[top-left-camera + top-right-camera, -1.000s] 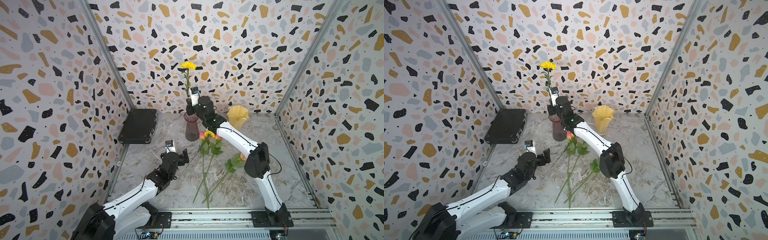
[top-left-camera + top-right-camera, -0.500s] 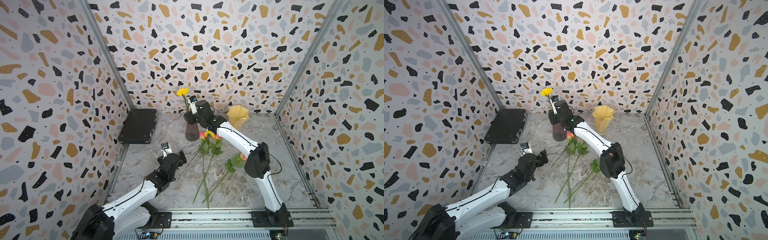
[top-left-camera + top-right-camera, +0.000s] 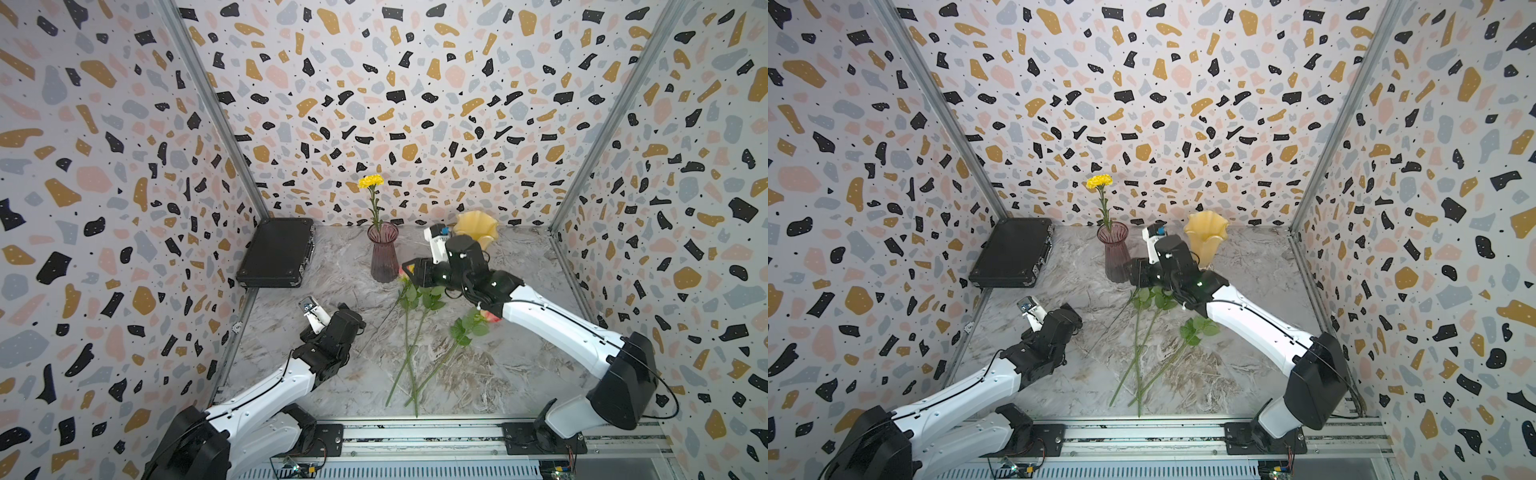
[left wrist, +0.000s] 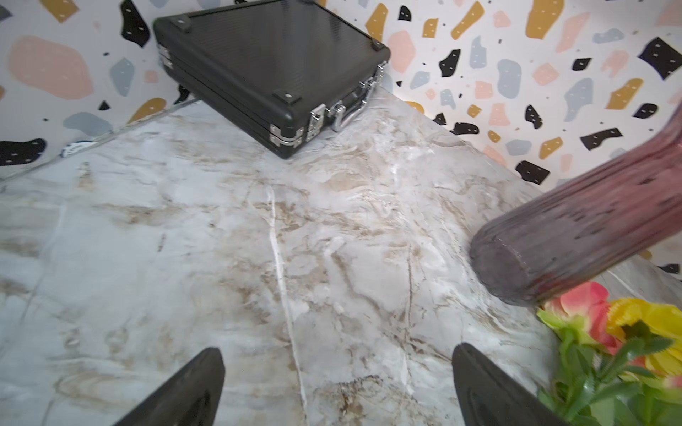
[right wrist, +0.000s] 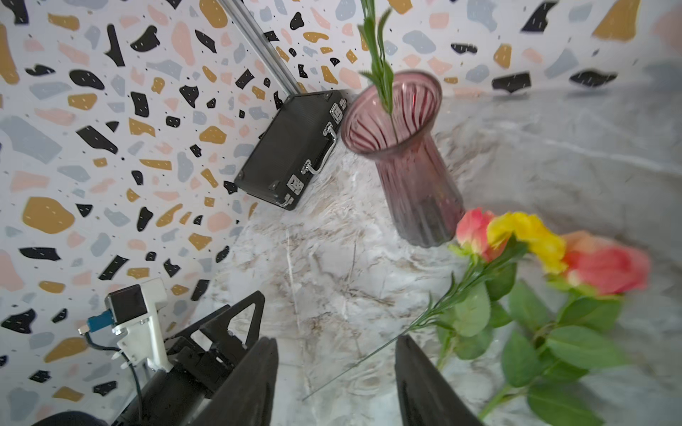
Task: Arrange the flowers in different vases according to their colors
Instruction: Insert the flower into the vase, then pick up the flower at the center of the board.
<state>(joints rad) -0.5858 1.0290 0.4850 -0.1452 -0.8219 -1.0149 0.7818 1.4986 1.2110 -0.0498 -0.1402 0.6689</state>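
Note:
The yellow flower is lying down. Next, my right gripper goes to it and closes on the thin stem (image 3: 390,310) (image 5: 391,344) just below its leaves.
The ribbed purple vase (image 3: 383,253) (image 3: 1113,253) (image 5: 406,155) stands at the back with one yellow flower (image 3: 371,181) (image 3: 1099,181) upright in it. Right of it stands the creamy yellow vase (image 3: 476,228) (image 3: 1206,237). Pink roses (image 5: 605,265) (image 4: 583,302) and a second yellow flower (image 5: 527,232) lie on the table, their stems (image 3: 409,361) pointing to the front edge. One rose (image 3: 492,318) lies half under the right arm. My right gripper (image 3: 409,270) (image 5: 336,341) hangs open and empty just right of the purple vase's foot. My left gripper (image 3: 358,321) (image 4: 337,350) is open and empty over bare table.
A shut black case (image 3: 276,251) (image 4: 273,66) lies in the back left corner. Patterned walls close in the marble table (image 3: 498,374) on three sides, and a metal rail (image 3: 415,436) runs along the front edge.
The right gripper opened and let go of the yellow flower, which dropped deeper into the purple vase. The right arm then came down and away to the vase's right. The left arm shifted slightly.

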